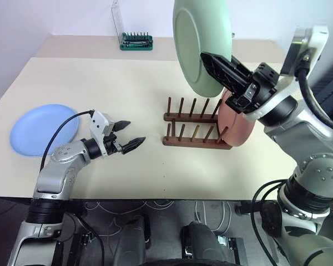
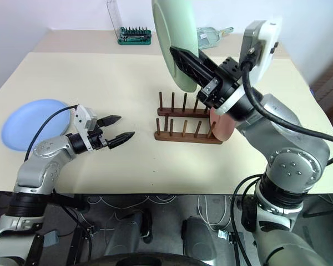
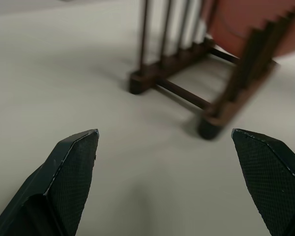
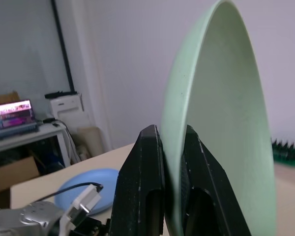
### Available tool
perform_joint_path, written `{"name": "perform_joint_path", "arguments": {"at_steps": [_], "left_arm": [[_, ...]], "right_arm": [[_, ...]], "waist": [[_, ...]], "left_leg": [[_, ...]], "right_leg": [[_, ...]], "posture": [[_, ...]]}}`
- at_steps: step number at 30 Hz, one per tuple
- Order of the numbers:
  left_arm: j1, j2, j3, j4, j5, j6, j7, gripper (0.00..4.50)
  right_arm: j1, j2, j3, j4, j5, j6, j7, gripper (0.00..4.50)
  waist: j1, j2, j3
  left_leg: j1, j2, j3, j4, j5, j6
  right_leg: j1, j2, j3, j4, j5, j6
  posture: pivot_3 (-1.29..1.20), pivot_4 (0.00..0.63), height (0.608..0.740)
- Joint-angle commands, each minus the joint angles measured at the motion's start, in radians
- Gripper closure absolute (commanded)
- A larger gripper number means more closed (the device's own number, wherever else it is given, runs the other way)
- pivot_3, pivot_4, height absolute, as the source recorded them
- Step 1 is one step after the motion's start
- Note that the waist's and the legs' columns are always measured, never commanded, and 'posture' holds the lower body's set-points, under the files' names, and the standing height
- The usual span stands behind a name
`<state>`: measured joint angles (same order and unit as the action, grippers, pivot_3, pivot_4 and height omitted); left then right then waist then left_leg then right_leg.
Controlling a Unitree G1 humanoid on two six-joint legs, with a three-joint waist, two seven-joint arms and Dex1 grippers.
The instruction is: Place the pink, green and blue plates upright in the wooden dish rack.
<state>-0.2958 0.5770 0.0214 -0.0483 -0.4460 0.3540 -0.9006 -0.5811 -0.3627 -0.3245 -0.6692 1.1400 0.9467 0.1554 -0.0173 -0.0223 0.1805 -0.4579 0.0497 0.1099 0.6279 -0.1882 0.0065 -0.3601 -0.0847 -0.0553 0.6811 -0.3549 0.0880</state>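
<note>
My left gripper will go to the blue plate next. It should close on the plate's rim (image 1: 13, 137), on the side away from the wooden dish rack.
My right gripper (image 1: 206, 60) is shut on the rim of the green plate (image 1: 197, 44), holding it upright in the air above the wooden dish rack (image 1: 191, 124). The pink plate (image 1: 238, 124) stands upright in the rack's right end. Far left on the table, the blue plate (image 1: 43, 129) lies flat. My left gripper (image 1: 134, 132) hovers low over the table between the blue plate and the rack, open and holding nothing, pointing at the rack (image 3: 187, 83). The green plate's edge (image 4: 221, 123) sits between my right fingers (image 4: 145, 187).
A green screwdriver bit set (image 1: 136, 40) with a clear lid stands at the back of the cream table (image 1: 100, 83). A small pale green dustpan (image 2: 211, 33) lies at the back behind the green plate. The table's front edge runs just under my arms.
</note>
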Motion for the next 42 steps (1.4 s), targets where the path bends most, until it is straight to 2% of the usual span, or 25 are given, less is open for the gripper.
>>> {"name": "perform_joint_path", "arguments": {"at_steps": [1,11,35,41,42], "left_arm": [[0.015,0.008,-0.007,-0.062,-0.018,-0.002,-0.045,0.06],[0.027,-0.018,-0.037,-0.081,-0.003,0.006,-0.048,0.06],[0.023,-0.033,-0.043,-0.07,0.013,0.002,-0.05,0.06],[0.01,-0.038,-0.047,-0.125,0.005,0.053,-0.018,0.06],[0.009,-0.037,-0.045,-0.132,0.004,0.06,-0.014,0.02]], "right_arm": [[0.045,0.0,-0.037,-0.027,0.121,-0.03,-0.141,4.5],[0.147,-0.044,-0.012,-0.037,0.256,-0.126,-0.347,4.5],[0.262,-0.056,0.097,-0.02,0.376,-0.288,-0.546,4.5],[0.273,-0.063,0.11,0.001,0.382,-0.302,-0.558,4.5],[0.273,-0.063,0.112,0.004,0.384,-0.303,-0.557,4.12]], "waist": [[0.0,0.0,0.0],[-0.001,0.001,0.0],[-0.001,0.001,0.0],[-0.001,0.001,0.0],[-0.001,0.001,0.0]], "left_leg": [[0.0,0.0,0.0,0.0,0.0,0.0],[-0.001,0.0,0.0,0.001,-0.001,0.002],[-0.001,0.0,0.0,0.001,-0.001,0.003],[-0.001,0.0,0.0,0.001,-0.001,0.002],[-0.001,0.0,0.0,0.001,-0.001,0.003]], "right_leg": [[0.0,0.0,0.0,0.0,0.0,0.0],[-0.001,0.0,0.0,0.001,0.0,0.0],[-0.001,0.001,0.001,0.0,0.0,0.0],[-0.001,0.0,0.001,0.0,0.0,0.0],[-0.001,0.001,0.001,0.0,0.0,0.0]], "posture": [[0.0,0.15,0.732],[0.0,0.15,0.732],[0.0,0.15,0.732],[0.0,0.15,0.732],[0.0,0.15,0.732]]}}
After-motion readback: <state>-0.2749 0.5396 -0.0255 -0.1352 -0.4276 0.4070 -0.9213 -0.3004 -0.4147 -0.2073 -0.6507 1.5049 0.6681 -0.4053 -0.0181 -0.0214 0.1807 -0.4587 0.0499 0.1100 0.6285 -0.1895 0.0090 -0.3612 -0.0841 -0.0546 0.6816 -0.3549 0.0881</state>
